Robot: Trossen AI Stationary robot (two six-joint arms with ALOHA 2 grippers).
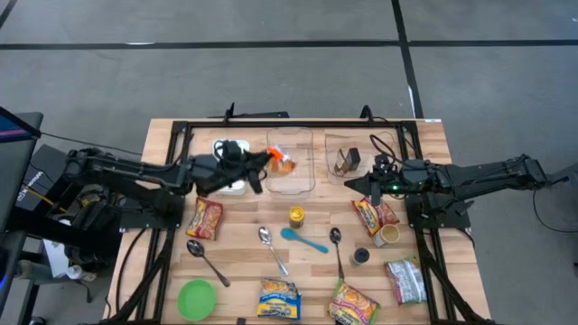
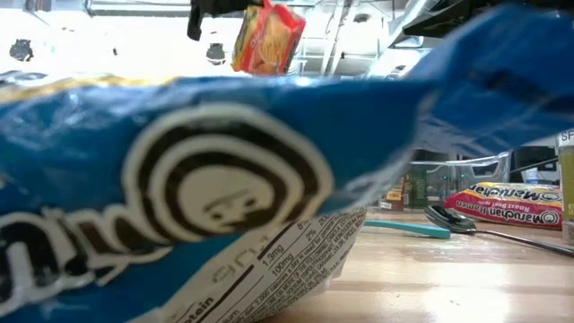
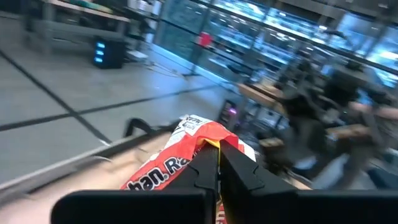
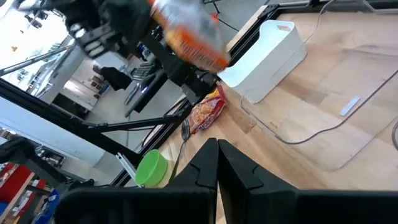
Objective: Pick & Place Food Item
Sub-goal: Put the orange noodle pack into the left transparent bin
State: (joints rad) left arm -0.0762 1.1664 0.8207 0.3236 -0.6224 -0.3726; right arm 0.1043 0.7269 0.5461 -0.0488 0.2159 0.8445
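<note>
Next, I let go of the orange-red noodle packet with my left gripper in the far half of the clear container (image 1: 299,150) beside the white bin.
An orange-red noodle packet (image 1: 283,164) hangs in the air over the left clear container (image 1: 291,181) at the table's far middle, with my left gripper (image 1: 264,168) shut on it. In the low view the packet (image 2: 267,36) shows high up, behind a blue bag (image 2: 179,179) that fills the foreground. My right gripper (image 1: 366,184) is shut on nothing, beside the right clear container (image 1: 359,144), above a noodle packet (image 1: 374,215) lying on the table. My left gripper pinches the packet between its two fingers (image 3: 239,171) at the packet's near edge (image 3: 198,148). The fingers reach in level from the table's left. The packet sticks out beyond the fingertips, tilted and lifted clear above the container.
A white bin (image 1: 229,153) stands left of the containers. On the table lie more noodle packets (image 1: 205,218) (image 1: 353,303), a silver pouch (image 1: 405,280), spoons (image 1: 271,248) (image 1: 206,260), a teal spoon (image 1: 304,239), a yellow jar (image 1: 296,216), a cup (image 1: 388,236) and a green bowl (image 1: 197,299).
</note>
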